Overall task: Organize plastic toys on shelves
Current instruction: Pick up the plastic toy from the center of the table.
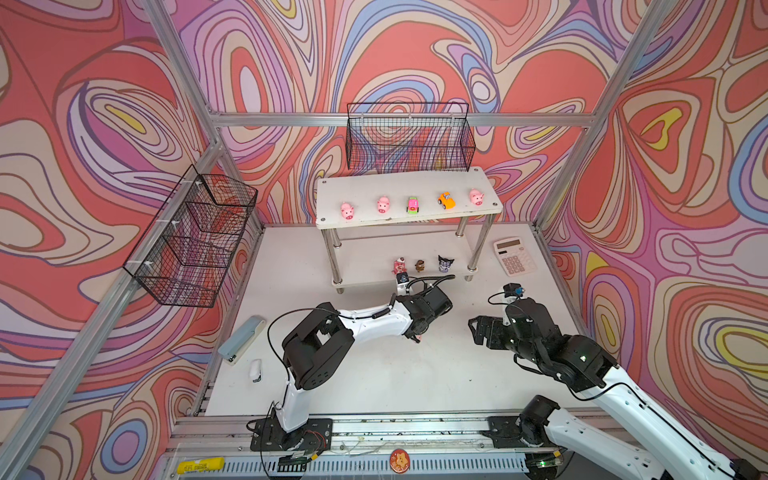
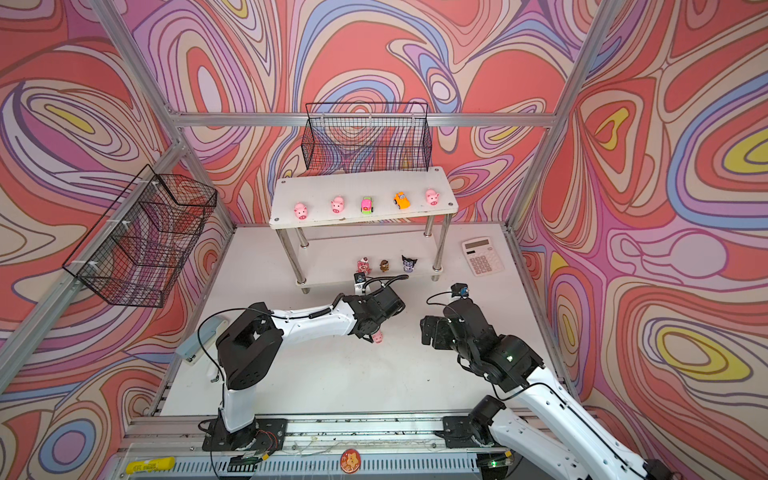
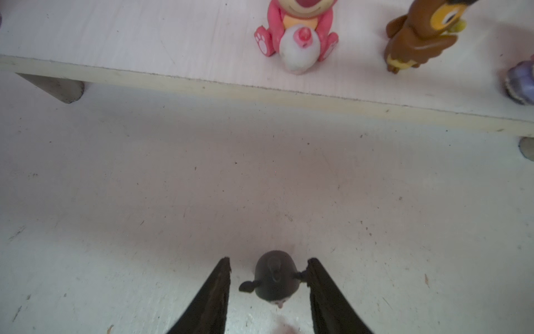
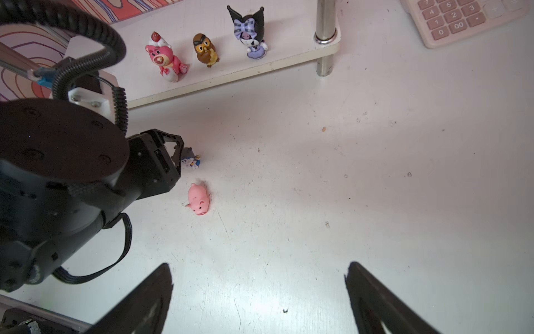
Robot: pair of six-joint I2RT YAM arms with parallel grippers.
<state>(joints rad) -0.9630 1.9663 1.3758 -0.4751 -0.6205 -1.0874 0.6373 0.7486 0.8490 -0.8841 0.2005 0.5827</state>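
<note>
The side nub of the grey figurine meets the left gripper's fingertip, so the robot should open that gripper wider, bring its fingers further around the figurine and close on its round head (image 3: pixel 275 271).
A small grey figurine (image 3: pixel 276 277) stands on the table between the fingers of my left gripper (image 3: pixel 269 261). One finger touches its side nub; the opposite finger is still a gap away. A pink pig (image 4: pixel 198 199) lies on its side on the table just beside that gripper (image 2: pixel 372 334). The shelves' top board (image 1: pixel 407 183) carries three pigs, a pink-green car (image 1: pixel 412 204) and an orange car (image 1: pixel 446 200). On the lower board (image 1: pixel 365 266) stand a pink bear (image 1: pixel 399 265), a brown figure (image 1: pixel 419 265) and a dark horned figure (image 1: pixel 445 263). My right gripper (image 4: pixel 260 277) hovers open and empty.
A pink-keyed calculator (image 1: pixel 514 256) lies right of the shelves. A grey stapler (image 1: pixel 242 339) and a small white object (image 1: pixel 255 370) lie at the table's left edge. Black wire baskets hang on the back wall (image 1: pixel 409 137) and the left wall (image 1: pixel 193 237).
</note>
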